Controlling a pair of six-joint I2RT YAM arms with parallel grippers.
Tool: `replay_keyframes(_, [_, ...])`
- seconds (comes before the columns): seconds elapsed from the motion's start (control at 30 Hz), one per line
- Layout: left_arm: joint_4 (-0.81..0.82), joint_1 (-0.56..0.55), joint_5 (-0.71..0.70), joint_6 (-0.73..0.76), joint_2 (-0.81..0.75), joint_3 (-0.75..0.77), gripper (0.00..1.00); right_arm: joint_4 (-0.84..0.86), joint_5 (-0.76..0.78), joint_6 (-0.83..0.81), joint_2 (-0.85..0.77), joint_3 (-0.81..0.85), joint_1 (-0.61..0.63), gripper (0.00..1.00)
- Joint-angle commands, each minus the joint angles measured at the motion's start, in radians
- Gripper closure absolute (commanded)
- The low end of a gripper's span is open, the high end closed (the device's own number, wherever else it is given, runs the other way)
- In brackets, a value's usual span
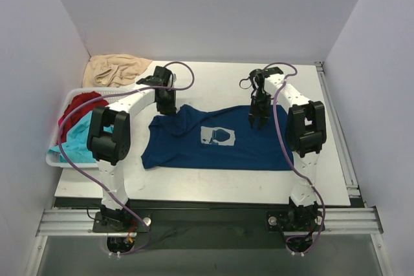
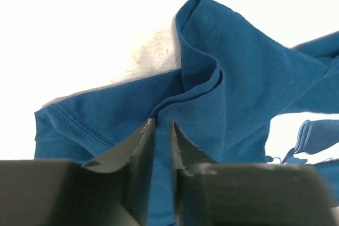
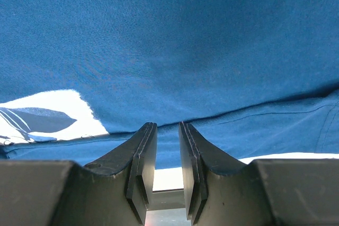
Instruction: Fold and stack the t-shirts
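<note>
The folded-back corner of the navy t-shirt lies doubled over the t-shirt, so the left gripper should pinch the fold's loose end (image 2: 159,111) and pull it out toward the far side.
A navy t-shirt (image 1: 194,150) lies spread on the white table, its pale blue print (image 1: 217,136) facing up. My left gripper (image 1: 167,106) stands at its far left corner. In the left wrist view the jaws (image 2: 162,123) are nearly together with navy cloth (image 2: 238,67) between them, and folds run to the tips. My right gripper (image 1: 257,121) points down above the right part of the shirt. In the right wrist view its narrow jaws (image 3: 168,125) are above a raised fold of the shirt (image 3: 169,35), with the print (image 3: 47,115) to the left.
A white bin (image 1: 71,163) at the table's left edge holds a red t-shirt (image 1: 81,105) and a turquoise one (image 1: 77,137). A beige cloth (image 1: 116,69) lies bunched in the far left corner. White walls close in the left, far and right sides.
</note>
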Motion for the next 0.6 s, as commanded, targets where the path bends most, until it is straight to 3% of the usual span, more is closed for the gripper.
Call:
replay_keyframes(0.0, [-0.014, 0.007, -0.007, 0.009, -0.037, 0.037, 0.65, -0.044, 0.022, 0.007, -0.028, 0.002, 0.007, 0.75])
replay_keyframes(0.07, [-0.014, 0.007, -0.009, 0.008, -0.033, 0.03, 0.58, -0.044, 0.024, 0.007, -0.03, 0.002, 0.007, 0.75])
replay_keyframes(0.2, [-0.017, 0.007, -0.025, 0.003, -0.03, 0.015, 0.55, -0.045, 0.024, 0.007, -0.031, 0.0, 0.007, 0.75])
replay_keyframes(0.57, [0.014, 0.013, 0.019, -0.02, 0.015, -0.002, 0.55, -0.047, 0.028, 0.005, -0.034, -0.004, 0.005, 0.75])
